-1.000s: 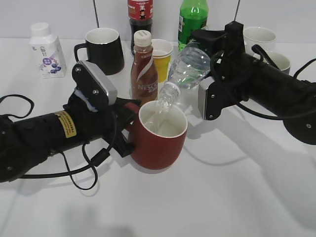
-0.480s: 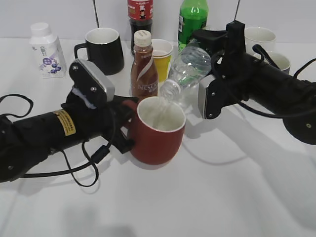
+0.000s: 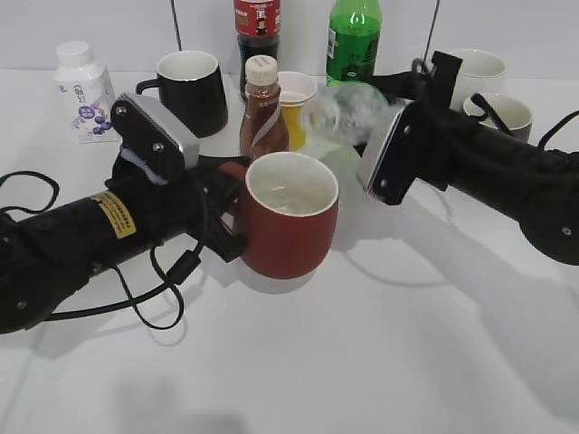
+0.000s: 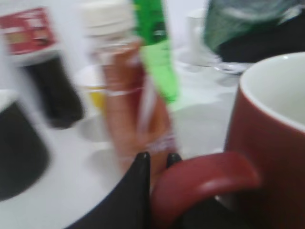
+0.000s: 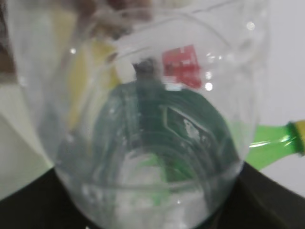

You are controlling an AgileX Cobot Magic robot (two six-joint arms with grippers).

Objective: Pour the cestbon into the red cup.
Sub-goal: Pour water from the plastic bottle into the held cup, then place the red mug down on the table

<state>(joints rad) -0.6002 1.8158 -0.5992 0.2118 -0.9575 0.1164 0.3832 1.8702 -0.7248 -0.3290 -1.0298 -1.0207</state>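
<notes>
Next, I release the red cup from my left gripper on the table (image 3: pixel 169 185) just in front of the black mug.
The red cup (image 3: pixel 289 226) is held up off the table with water in its white inside. My left gripper (image 3: pixel 226 231) is shut on its loop handle (image 4: pixel 205 179), and the cup's wall fills the right of the left wrist view (image 4: pixel 271 143). My right gripper (image 3: pixel 384 136) is shut on the cestbon (image 3: pixel 348 104), a clear bottle that shows blurred, raised behind and to the right of the cup, its mouth off the rim. The bottle fills the right wrist view (image 5: pixel 147 133) with its dark green label showing; the fingers show at the bottom on both sides of it.
Behind the cup stand a brown Nescafe bottle (image 3: pixel 262 108), a yellow paper cup (image 3: pixel 296 104), a black mug (image 3: pixel 192 90), a cola bottle (image 3: pixel 257 27) and a tall green bottle (image 3: pixel 353 41). Two white mugs (image 3: pixel 493 90) stand at the back right. A white bottle (image 3: pixel 86 90) stands far left.
The cestbon has swung up and back from the cup's rim and the stream has stopped. The red cup and my left gripper have shifted slightly.
</notes>
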